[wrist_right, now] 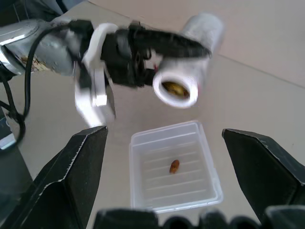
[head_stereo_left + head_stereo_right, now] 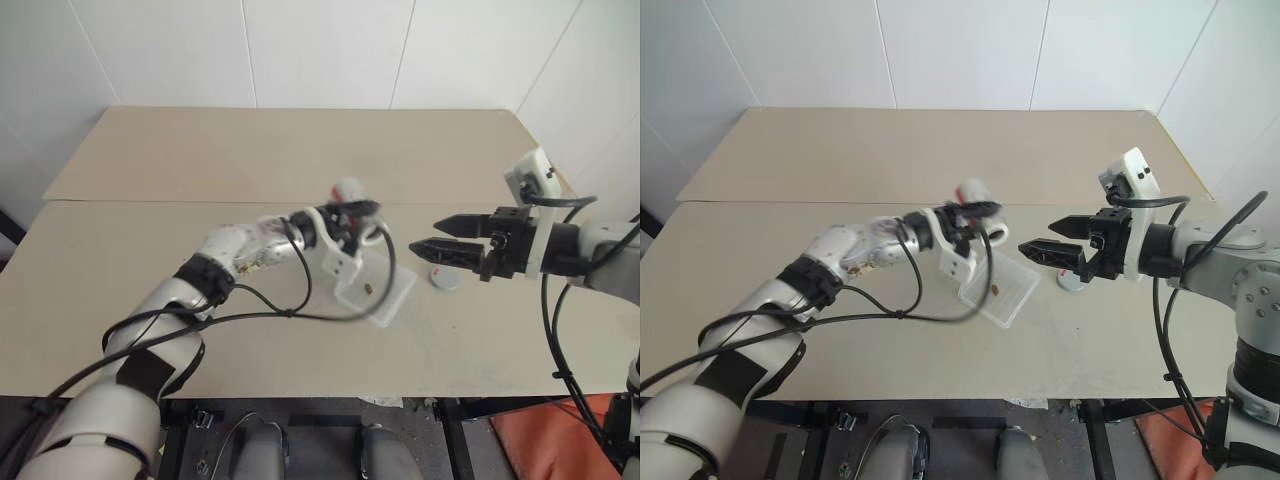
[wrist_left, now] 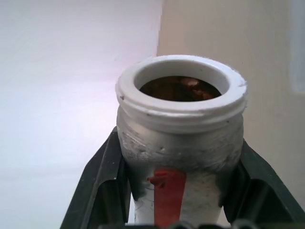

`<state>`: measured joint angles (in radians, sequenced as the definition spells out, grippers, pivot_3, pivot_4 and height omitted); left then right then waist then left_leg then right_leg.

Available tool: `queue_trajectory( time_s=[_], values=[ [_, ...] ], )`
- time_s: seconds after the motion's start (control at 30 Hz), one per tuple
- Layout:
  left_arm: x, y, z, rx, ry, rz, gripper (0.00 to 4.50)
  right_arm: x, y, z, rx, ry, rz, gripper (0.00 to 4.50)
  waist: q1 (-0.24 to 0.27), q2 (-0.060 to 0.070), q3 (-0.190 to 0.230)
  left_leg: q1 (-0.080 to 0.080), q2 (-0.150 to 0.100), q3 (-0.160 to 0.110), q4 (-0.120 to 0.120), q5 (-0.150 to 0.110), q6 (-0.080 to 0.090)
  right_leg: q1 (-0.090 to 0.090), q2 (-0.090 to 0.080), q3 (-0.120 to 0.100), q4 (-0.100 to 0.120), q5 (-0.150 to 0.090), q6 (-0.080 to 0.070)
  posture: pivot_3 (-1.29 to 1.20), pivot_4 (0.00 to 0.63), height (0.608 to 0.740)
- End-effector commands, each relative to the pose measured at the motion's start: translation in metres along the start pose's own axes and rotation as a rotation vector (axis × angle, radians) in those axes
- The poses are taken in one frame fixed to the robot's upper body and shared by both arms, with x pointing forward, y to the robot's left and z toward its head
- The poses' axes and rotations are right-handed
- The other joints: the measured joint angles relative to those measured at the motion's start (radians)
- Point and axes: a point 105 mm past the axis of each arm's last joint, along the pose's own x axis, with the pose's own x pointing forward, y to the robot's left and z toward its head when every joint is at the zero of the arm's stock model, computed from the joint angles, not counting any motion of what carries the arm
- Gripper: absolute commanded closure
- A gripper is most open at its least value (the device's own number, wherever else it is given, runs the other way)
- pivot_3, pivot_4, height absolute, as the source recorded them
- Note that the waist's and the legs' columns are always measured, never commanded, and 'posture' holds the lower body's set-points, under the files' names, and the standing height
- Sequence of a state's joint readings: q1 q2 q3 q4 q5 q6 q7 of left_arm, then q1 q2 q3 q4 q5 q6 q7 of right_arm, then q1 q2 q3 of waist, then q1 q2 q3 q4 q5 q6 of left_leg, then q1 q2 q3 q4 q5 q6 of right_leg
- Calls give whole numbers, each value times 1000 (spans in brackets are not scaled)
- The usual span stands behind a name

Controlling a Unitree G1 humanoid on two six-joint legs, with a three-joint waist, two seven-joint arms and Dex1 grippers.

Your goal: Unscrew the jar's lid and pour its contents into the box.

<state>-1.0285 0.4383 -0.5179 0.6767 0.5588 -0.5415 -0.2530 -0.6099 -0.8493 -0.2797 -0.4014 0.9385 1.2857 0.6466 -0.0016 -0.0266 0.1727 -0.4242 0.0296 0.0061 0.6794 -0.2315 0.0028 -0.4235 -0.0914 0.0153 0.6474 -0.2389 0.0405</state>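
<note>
Next, the left gripper releases the jar on the table [image 2: 282, 255] near the seam, across the box from the lid.
My left gripper [image 2: 350, 215] is shut on the jar [image 3: 181, 133], a whitish jar with a red mark and a white-rimmed open mouth. It holds the jar [image 1: 190, 71] tipped about level, just above the box [image 1: 174, 167]. The box is a shallow translucent tray on the table. One small brown piece of the contents [image 1: 174, 166] lies in the box, and brown matter [image 3: 183, 86] shows inside the jar's mouth. To the right of the box my right gripper [image 2: 425, 236] hangs open and empty, pointing at the jar. The grey lid [image 2: 445, 277] lies on the table below it.
The beige table [image 2: 200, 160] is made of two boards with a seam running across. White walls stand behind it. Its front edge runs close to my arms. An orange object [image 2: 545, 430] sits on the floor at the lower right.
</note>
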Motion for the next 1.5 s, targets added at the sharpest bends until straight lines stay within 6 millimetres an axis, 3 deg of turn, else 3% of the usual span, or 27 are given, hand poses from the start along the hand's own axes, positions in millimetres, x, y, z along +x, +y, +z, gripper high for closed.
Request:
queue_trajectory(
  time_s=[0.03, 0.07, 0.23, 0.47, 0.77, 1.03, 1.3, 1.5],
  values=[
    [-15, 33, -15, -611, 67, 126, 2483, 4, 7, 10, -119, -50, 22, 15, -1, 0, 0, 0, 0, 0, 0, 0, 0, 1, 0, 0, 1, 0, 0, 0, 150, 740],
    [-20, 34, -18, -768, 65, 141, 2483, 6, 7, 9, -133, -44, 29, 15, -1, 0, 0, 0, 0, -1, 0, 0, 0, 1, 0, -1, 0, 0, 0, 0, 150, 740],
    [-44, 21, -38, -1093, 141, 218, 2483, 7, 5, 8, -170, -26, 54, 15, -7, 0, 0, 1, 0, -2, 1, 0, 0, 2, 1, -1, 0, 0, 0, 0, 150, 740],
    [-65, -16, -50, -1237, 198, 254, 2483, 0, 1, 7, -200, -5, 59, 15, -10, 0, 0, 2, 0, -2, 1, 0, 0, 3, 1, 0, 0, 0, 0, 0, 150, 740],
    [-70, -39, -56, -1326, 236, 291, 2483, -13, -1, -2, -196, 35, 48, 15, 2, 0, 0, 2, 0, -2, 1, 0, 0, 4, 0, -1, -1, 0, 0, 0, 150, 740],
    [-78, -45, -55, -1354, 247, 274, 25, -14, 0, -2, -198, 36, 50, 0, 3, 0, 0, 3, 0, -2, 1, 0, 0, 3, 1, 0, -2, 0, 0, 0, 150, 740],
    [-113, -42, -40, -1284, 242, 145, 25, -16, -2, -4, -198, 35, 31, 0, -3, 1, 0, 3, 0, -1, 1, 0, 0, 3, 1, 0, -2, 0, 0, 0, 150, 740],
    [-175, -33, -27, -1222, 235, -53, 25, -23, -5, -7, -197, 41, 2, 0, -10, 1, 0, 4, 1, -1, 0, 0, 0, 3, 1, 1, -2, 0, 0, 0, 150, 740]
  ],
)
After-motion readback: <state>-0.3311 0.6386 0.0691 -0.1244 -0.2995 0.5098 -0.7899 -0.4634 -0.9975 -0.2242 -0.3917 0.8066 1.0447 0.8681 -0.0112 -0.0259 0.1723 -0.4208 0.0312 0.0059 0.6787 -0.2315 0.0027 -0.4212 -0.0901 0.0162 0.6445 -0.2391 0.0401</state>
